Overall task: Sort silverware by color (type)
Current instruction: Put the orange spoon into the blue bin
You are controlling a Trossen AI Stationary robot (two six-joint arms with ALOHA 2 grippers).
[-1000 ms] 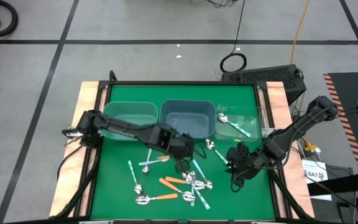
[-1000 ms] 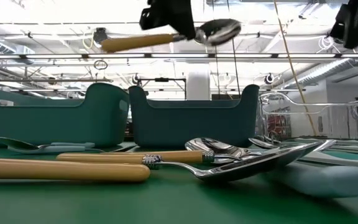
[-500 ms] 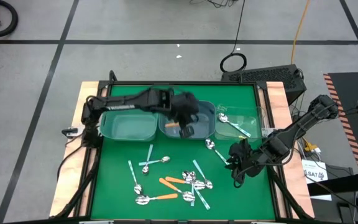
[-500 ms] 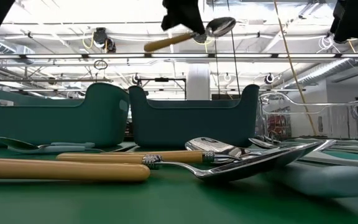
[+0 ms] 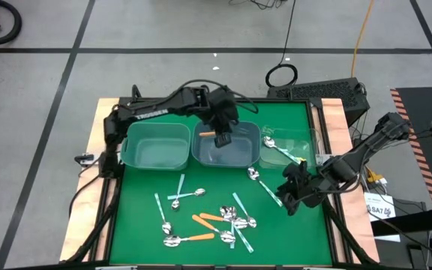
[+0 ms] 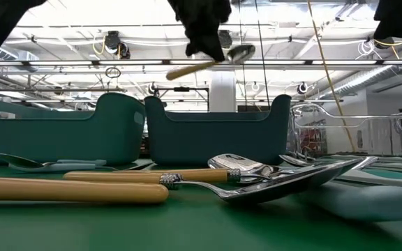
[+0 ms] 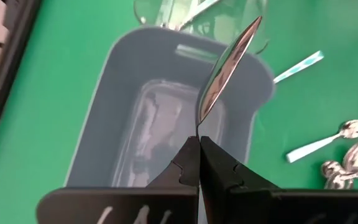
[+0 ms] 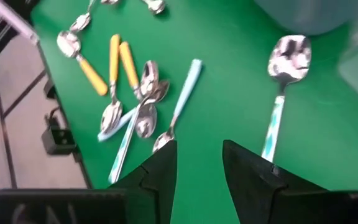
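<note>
The robot's left gripper needs to release the orange-handled spoon near the centre of the middle blue-grey bin's bottom (image 5: 228,141) (image 7: 148,134).
Over the middle blue-grey bin (image 5: 240,146) my left gripper (image 5: 223,139) is shut on an orange-handled spoon (image 6: 211,61). In the left wrist view that spoon's shiny bowl (image 7: 225,68) shows edge-on, with the bin's floor below it. More silverware (image 5: 216,221) with orange, light-blue and teal handles lies in a loose heap near the mat's front. My right gripper (image 5: 286,198) hovers open above the mat at the right. A teal-handled spoon (image 8: 279,93) lies flat ahead of it. My left gripper pinches the spoon between its two fingers at the neck (image 7: 197,129), where bowl meets handle. The fingers slant down from the table's left and lie across the spoon. The spoon is lifted clear above the bin, its orange handle (image 6: 185,69) drooping slightly to one side.
A green bin (image 5: 154,146) stands left of the middle one. A clear bin (image 5: 306,142) at the right holds a light-blue-handled spoon (image 5: 280,150). Two more spoons (image 5: 180,195) lie left of the heap. Wooden rails edge the green mat (image 5: 137,225).
My left gripper has swung from above the heap toward the table's far edge and a little up, carrying the orange spoon. It now hangs over the middle bin, and the spoon has turned about with the wrist. My right gripper has rolled and shifted slightly.
</note>
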